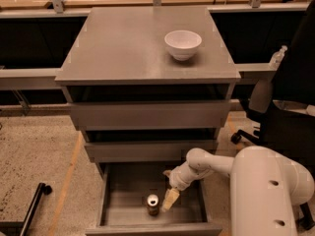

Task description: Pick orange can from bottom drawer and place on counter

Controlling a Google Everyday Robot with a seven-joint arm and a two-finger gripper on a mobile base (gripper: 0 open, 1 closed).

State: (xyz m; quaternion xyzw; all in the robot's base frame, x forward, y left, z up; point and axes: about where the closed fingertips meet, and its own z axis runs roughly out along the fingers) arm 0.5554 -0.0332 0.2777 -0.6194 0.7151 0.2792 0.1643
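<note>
Next, my gripper moves next to the orange can's upper part (152, 200), beside its silver top, and closes there.
The orange can (152, 204) stands upright on the floor of the open bottom drawer (118, 200), near its front, silver top up. My gripper (169, 199) hangs inside the drawer just right of the can, its pale fingers (172, 197) pointing down, close beside the can and holding nothing that I can see. My white arm (211, 163) reaches in from the right. The grey counter (123, 48) above is the cabinet top.
A white bowl (182, 44) sits on the counter right of the middle. Two shallower drawers (147, 114) above are pulled out a little. A black office chair (285, 112) stands at the right. A black pole (29, 208) lies on the speckled floor at the left.
</note>
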